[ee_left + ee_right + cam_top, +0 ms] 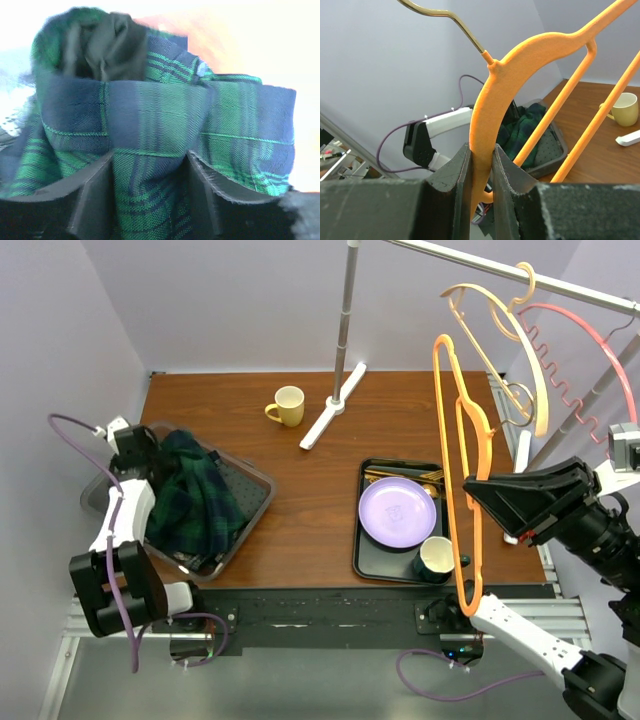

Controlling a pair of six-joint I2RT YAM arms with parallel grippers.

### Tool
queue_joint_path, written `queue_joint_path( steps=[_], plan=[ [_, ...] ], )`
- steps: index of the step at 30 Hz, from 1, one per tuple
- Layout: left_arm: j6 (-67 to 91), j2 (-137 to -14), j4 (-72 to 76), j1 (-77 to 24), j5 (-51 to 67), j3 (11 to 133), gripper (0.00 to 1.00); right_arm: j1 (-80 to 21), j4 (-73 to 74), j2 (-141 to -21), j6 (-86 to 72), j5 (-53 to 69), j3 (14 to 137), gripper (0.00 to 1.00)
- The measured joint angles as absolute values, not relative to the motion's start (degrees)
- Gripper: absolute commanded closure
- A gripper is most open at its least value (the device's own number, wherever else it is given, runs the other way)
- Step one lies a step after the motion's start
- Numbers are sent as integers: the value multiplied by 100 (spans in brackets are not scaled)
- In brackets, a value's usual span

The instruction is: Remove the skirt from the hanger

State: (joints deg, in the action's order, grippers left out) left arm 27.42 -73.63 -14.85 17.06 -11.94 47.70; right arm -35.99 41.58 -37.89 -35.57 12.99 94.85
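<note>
Next, my right gripper lets go of the orange hanger on the clothes rail [414,320], between the rail's upright pole and the peach hanger.
The dark green and blue plaid skirt [195,505] lies bunched in a grey basket [258,483] at the left of the table. My left gripper [150,462] is at the basket's far left end. In the left wrist view a fold of the skirt [160,115] fills the gap in the left gripper [150,165] and touches both fingers. My right gripper [478,495] is shut on the bare orange hanger [455,470] and holds it upright above the table's right side. The right wrist view shows the right gripper [481,155] pinching the hanger [520,55], with the skirt [527,125] behind.
A yellow mug [287,405] and the clothes rail's white foot [332,405] stand at the back. A black tray [365,540] holds a purple plate [397,512] and a dark mug [435,558]. A peach hanger [500,315] and a pink hanger [580,350] hang on the rail [520,270].
</note>
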Motion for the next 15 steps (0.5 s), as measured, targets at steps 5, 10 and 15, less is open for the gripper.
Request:
queue_joint_path(
  steps=[5, 10, 15],
  plan=[
    [2762, -7336, -2600, 1678, -1688, 6025, 28, -3599, 4154, -3841, -3579, 1299, 9470, 100],
    [2934, -7279, -3481, 1669, -1955, 7098, 29, -3599, 4104, -3861, -3649, 1299, 9321, 100],
    [3103, -6901, -4064, 1557, -1949, 7483, 34, -3599, 4075, -3951, -3739, 1306, 9220, 100]
  ],
)
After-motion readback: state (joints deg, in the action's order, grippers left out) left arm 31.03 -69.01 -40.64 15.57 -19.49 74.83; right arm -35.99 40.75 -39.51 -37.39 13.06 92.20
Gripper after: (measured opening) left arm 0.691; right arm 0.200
